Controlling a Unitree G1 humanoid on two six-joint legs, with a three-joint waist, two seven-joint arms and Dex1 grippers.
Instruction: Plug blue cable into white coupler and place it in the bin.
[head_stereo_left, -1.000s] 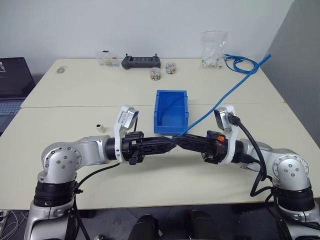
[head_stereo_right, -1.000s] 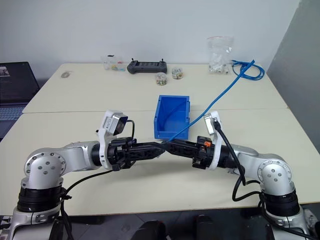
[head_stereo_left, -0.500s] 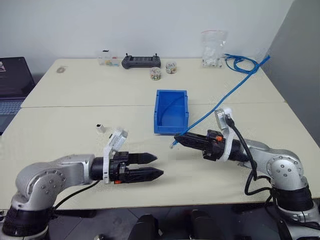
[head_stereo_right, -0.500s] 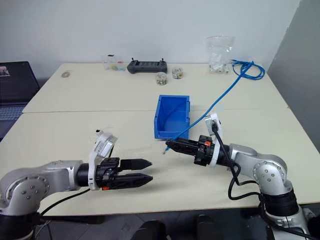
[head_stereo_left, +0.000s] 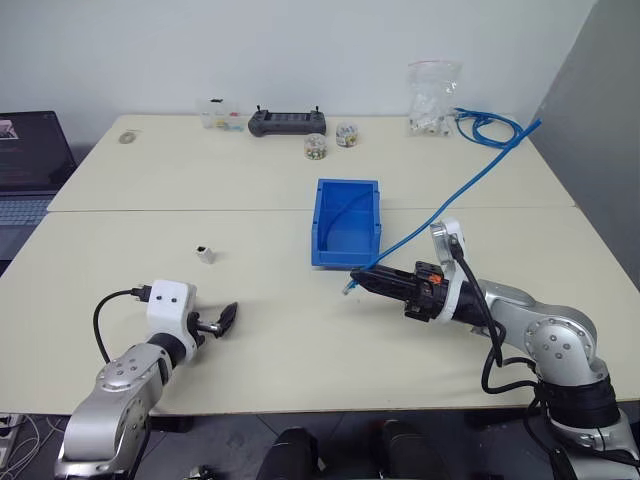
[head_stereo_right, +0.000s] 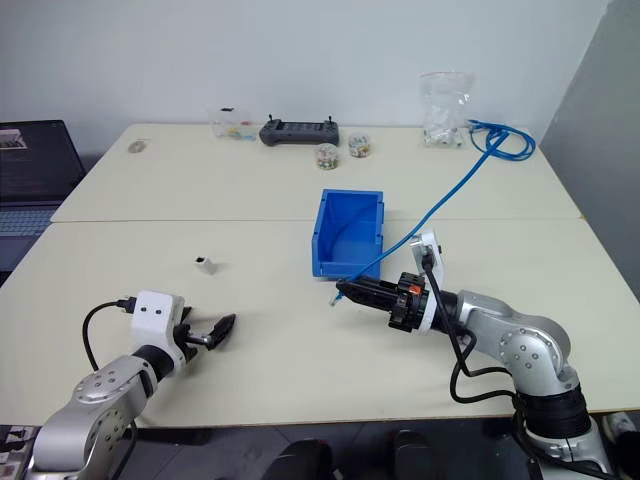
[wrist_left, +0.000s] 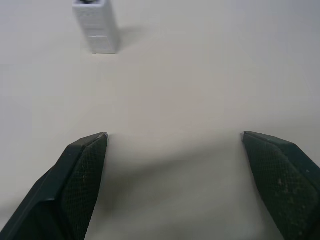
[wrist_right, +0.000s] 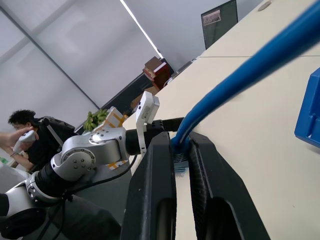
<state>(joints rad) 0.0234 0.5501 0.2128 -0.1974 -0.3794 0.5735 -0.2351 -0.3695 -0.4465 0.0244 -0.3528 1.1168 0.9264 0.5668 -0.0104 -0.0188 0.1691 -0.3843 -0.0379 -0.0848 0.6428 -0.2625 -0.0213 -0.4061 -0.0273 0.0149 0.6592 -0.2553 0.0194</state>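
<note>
My left gripper should close on the sides of the white coupler (head_stereo_left: 206, 256) (wrist_left: 98, 31), because the coupler's opening needs to stay free for the plug of the blue cable.
The blue cable (head_stereo_left: 440, 215) runs in the air from its free end down to my right gripper (head_stereo_left: 355, 279), which is shut on it just behind its clear plug (head_stereo_left: 346, 290). In the right wrist view the cable (wrist_right: 240, 75) passes between that gripper's fingers (wrist_right: 155, 165). The blue bin (head_stereo_left: 345, 222) stands open just behind this gripper. The white coupler (head_stereo_left: 205, 254) lies alone on the table left of the bin. My left gripper (head_stereo_left: 225, 320) is low at the front left, open and holding nothing. The left wrist view shows the coupler (wrist_left: 95, 25) ahead of it.
Along the far edge stand a black controller (head_stereo_left: 287, 121), small jars (head_stereo_left: 315, 147), a clear bag of white pieces (head_stereo_left: 432, 95) and a coil of blue cable (head_stereo_left: 485, 127). A laptop (head_stereo_left: 30, 160) sits at the far left. A person (wrist_right: 25, 130) shows in the right wrist view.
My left gripper opened, drew away from the right gripper's tip and swung left and down to the table's front left. The right gripper kept hold of the cable and stayed nearly still.
</note>
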